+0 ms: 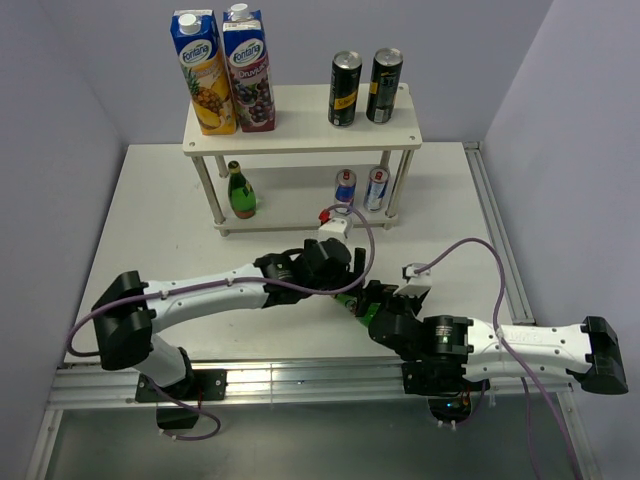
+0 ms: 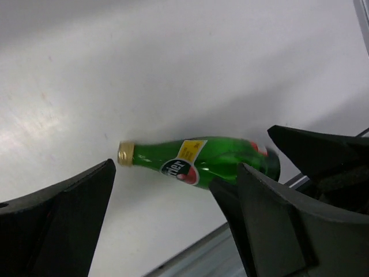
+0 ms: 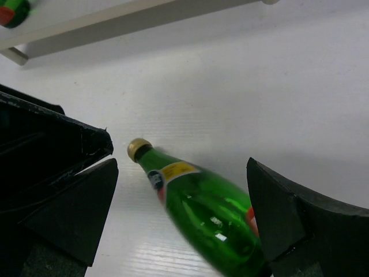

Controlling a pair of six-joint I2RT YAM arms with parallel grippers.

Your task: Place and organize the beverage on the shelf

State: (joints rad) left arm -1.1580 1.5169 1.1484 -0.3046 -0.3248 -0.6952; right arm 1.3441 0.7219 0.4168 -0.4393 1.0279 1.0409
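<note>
I will back my right gripper off and take the bottle's base point(image 2: 265, 159) with my left gripper, because the bottle lies across my left gripper's opening with its base inside my right gripper.
A green glass bottle point(image 1: 349, 303) with a gold top lies on its side on the table, in front of the white shelf point(image 1: 300, 132). My left gripper point(image 1: 343, 283) and right gripper point(image 1: 373, 300) meet over it from opposite sides. In the left wrist view the bottle point(image 2: 222, 158) lies across the gap of my open left gripper point(image 2: 172, 173), just past the tips. In the right wrist view it point(image 3: 207, 213) lies blurred between the wide-open fingers of my right gripper point(image 3: 183, 167). Neither is shut on it. The shelf holds another green bottle point(image 1: 240, 191), two silver-blue cans point(image 1: 361, 188) and two dark cans point(image 1: 364, 87).
Two tall juice cartons point(image 1: 225, 70) stand on the shelf's top board at the left. The lower board point(image 3: 115, 23) shows at the top of the right wrist view. A metal rail point(image 1: 300, 378) runs along the table's near edge, and grey walls close in both sides.
</note>
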